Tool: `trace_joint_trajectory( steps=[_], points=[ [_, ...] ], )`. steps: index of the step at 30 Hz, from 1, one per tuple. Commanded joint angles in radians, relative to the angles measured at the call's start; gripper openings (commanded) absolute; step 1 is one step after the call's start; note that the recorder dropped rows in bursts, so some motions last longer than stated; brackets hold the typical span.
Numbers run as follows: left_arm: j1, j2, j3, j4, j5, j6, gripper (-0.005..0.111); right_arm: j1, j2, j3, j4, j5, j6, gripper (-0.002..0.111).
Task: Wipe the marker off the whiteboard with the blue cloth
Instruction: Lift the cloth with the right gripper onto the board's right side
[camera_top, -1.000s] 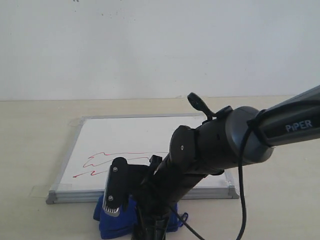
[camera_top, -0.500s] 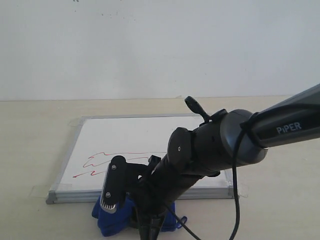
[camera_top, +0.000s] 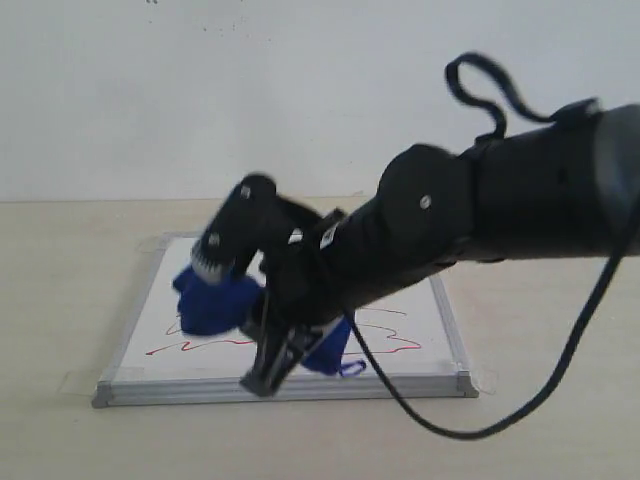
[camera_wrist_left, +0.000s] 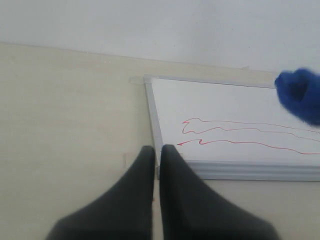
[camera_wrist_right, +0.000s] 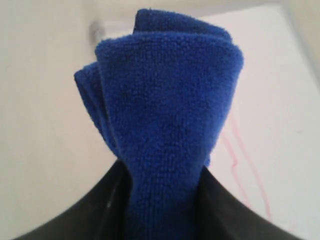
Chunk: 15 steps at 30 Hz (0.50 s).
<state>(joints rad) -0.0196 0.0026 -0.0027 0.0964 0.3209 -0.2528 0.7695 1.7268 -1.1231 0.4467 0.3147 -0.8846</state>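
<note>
Next, my right gripper releases the blue cloth on the whiteboard's red marker lines (camera_top: 356, 331) next to the hanging black cable.
The whiteboard (camera_top: 180, 390) lies flat on the table, with red marker squiggles (camera_top: 195, 346) across its near half. My right gripper (camera_top: 240, 310) reaches over the board's left part, shut on the bunched blue cloth (camera_top: 213, 303), which hangs just above the lines. In the right wrist view the cloth (camera_wrist_right: 165, 100) is pinched between the dark fingers (camera_wrist_right: 95, 210), over the board (camera_wrist_right: 280, 100) and its marker (camera_wrist_right: 245, 165). My left gripper (camera_wrist_left: 157, 150) is shut and empty, near the board's corner (camera_wrist_left: 157, 167). It sees the marker (camera_wrist_left: 225, 129) and the cloth (camera_wrist_left: 300, 95).
The beige table (camera_top: 70, 260) surrounds the board, and a plain white wall stands behind it. The right arm's black cable (camera_top: 480, 80) loops above the arm. Clear tape tabs (camera_top: 75, 383) stick out at the board's corners.
The right gripper has lifted the blue cloth off the table in front of the board and carried it up and over the board's left part.
</note>
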Motion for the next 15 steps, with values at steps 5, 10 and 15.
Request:
trace_joint_trajectory(
  steps=[5, 10, 15],
  points=[
    [-0.002, -0.003, 0.003, 0.000, -0.007, -0.010, 0.004, -0.230, 0.002, -0.185, -0.296, 0.292, 0.560, 0.000],
    [-0.002, -0.003, 0.003, 0.000, -0.007, -0.010, 0.004, -0.322, 0.082, -0.262, -0.415, 0.379, 0.719, 0.000],
    [-0.002, -0.003, 0.003, 0.000, -0.007, -0.010, 0.004, -0.340, 0.200, -0.320, -0.467, 0.333, 0.701, 0.000]
  ],
)
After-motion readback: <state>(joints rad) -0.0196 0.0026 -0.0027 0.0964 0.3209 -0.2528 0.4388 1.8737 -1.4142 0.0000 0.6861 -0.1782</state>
